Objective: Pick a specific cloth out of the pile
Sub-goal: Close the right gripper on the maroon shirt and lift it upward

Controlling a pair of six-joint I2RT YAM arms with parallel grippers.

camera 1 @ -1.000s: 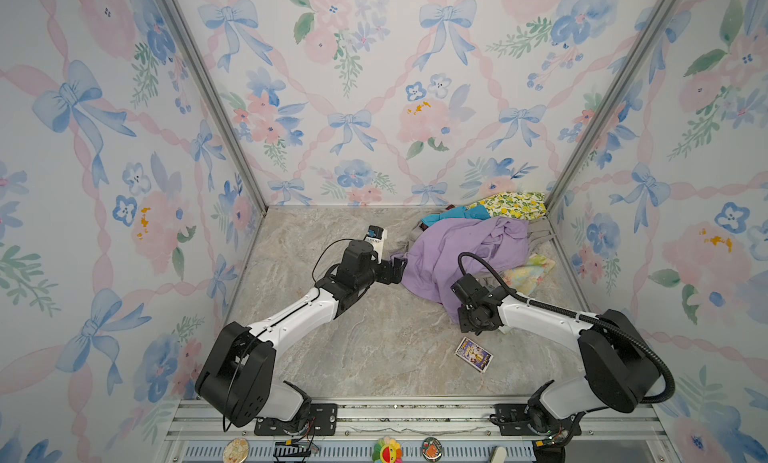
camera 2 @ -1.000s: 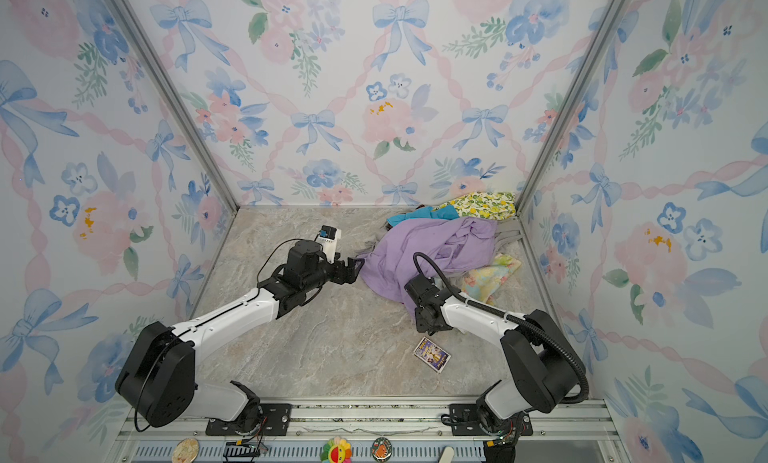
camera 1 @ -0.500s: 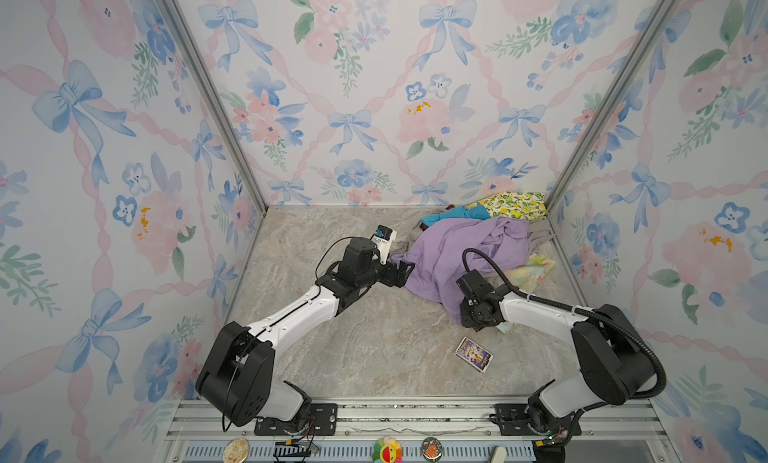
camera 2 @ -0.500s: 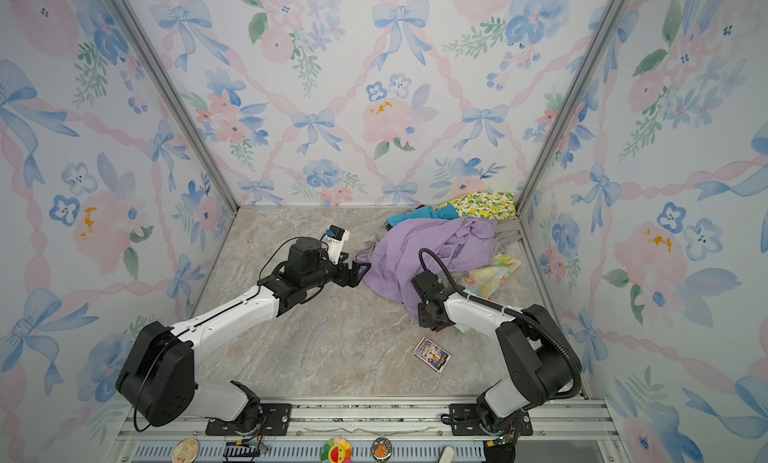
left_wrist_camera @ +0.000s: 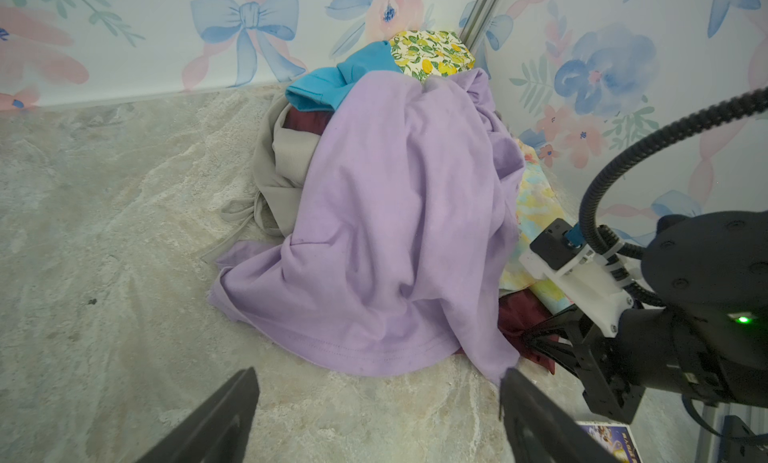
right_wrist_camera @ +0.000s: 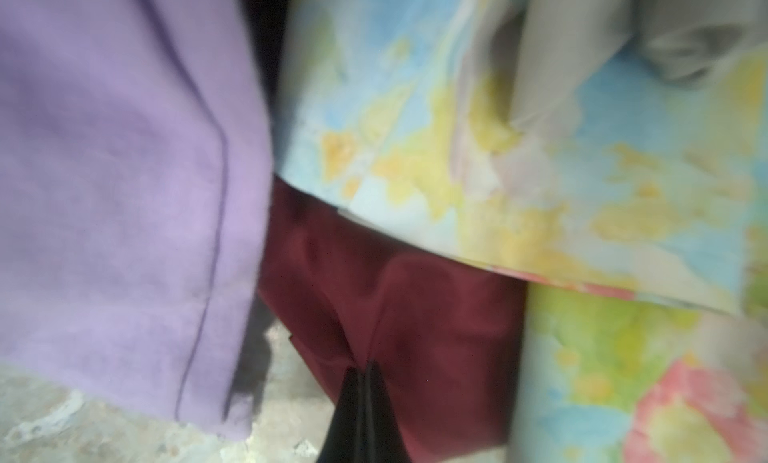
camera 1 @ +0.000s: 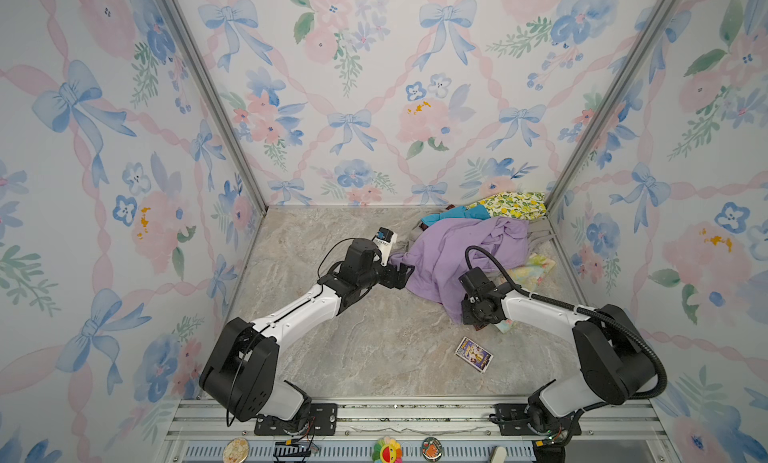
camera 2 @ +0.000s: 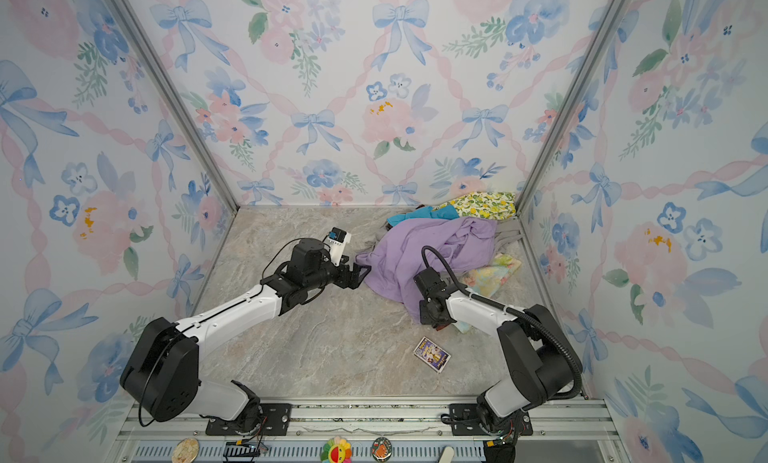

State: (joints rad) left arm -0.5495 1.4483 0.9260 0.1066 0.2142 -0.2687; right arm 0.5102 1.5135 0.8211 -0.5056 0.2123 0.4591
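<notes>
My right gripper needs to lift the maroon cloth first. Then my left gripper needs to grab the maroon cloth's free part (left_wrist_camera: 524, 335) just below my right gripper.
The pile (camera 1: 469, 249) (camera 2: 432, 249) fills the back right corner, with a lavender cloth (left_wrist_camera: 395, 211) draped over it. The cloth (right_wrist_camera: 415, 315) is maroon and shows at the pile's near edge (left_wrist_camera: 517, 319), under the lavender and pastel floral fabrics, and at the back left, under the teal. My right gripper (right_wrist_camera: 363, 367) is shut, pinching a fold of that maroon edge; in both top views its jaws are hidden under the wrist (camera 1: 478, 311) (camera 2: 434, 307). My left gripper (left_wrist_camera: 377, 373) (camera 1: 401, 274) stands open and empty just short of the lavender hem.
Teal (left_wrist_camera: 332, 82), lemon-print (left_wrist_camera: 432, 55), grey (left_wrist_camera: 282, 165) and pastel floral (right_wrist_camera: 540, 170) fabrics make up the rest of the heap. A small picture card (camera 1: 473, 354) (camera 2: 432, 354) lies on the marble floor near the right arm. Flowered walls close three sides.
My right gripper has closed its jaws on the maroon edge after nudging in toward the pile. The left gripper has crept a little toward the lavender cloth, still open.
</notes>
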